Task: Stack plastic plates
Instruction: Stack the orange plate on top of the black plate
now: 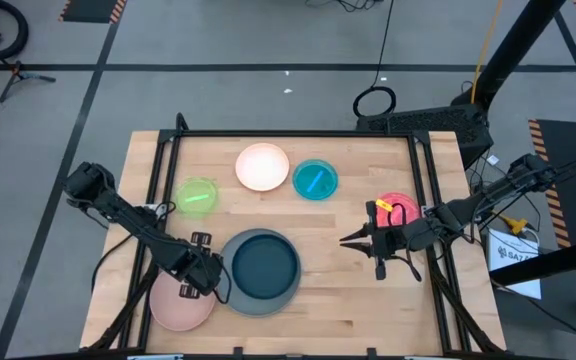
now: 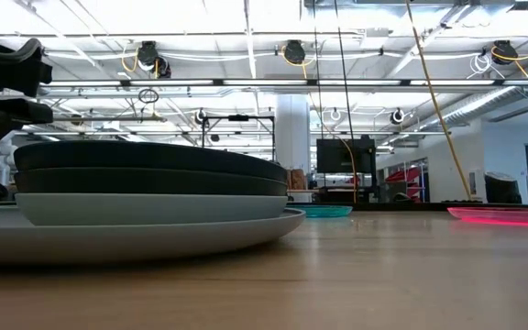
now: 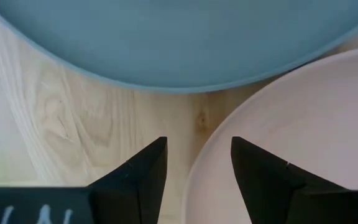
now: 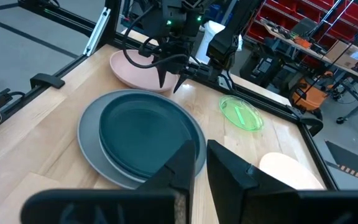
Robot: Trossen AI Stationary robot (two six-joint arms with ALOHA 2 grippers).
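Note:
The salmon pink plate's rim nearly meets the large grey plate; next my left gripper retreats and grips the pink plate's rim farther from the stack point(image 3: 193, 179).
A stack of plates point(image 1: 262, 270) stands near the table's near edge. A large grey plate point(image 2: 154, 240) is at the bottom, light blue and black ones lie above it, and a dark teal one point(image 4: 143, 134) is on top. A salmon pink plate point(image 1: 178, 303) lies flat to its left. My left gripper point(image 3: 199, 149) is open and points down, one finger on either side of that plate's rim point(image 3: 197, 163) on the far side. My right gripper point(image 1: 344, 240) hovers shut to the right of the stack. Lime green point(image 1: 196, 195), cream point(image 1: 262, 167), cyan point(image 1: 315, 180) and pink-red point(image 1: 396, 208) dishes lie apart on the table.
A black frame rail point(image 1: 288, 133) runs along the table's far edge, with more rails down both sides. Bare wood point(image 1: 338, 300) lies between the stack and the right arm. The small dishes sit in a row across the far half.

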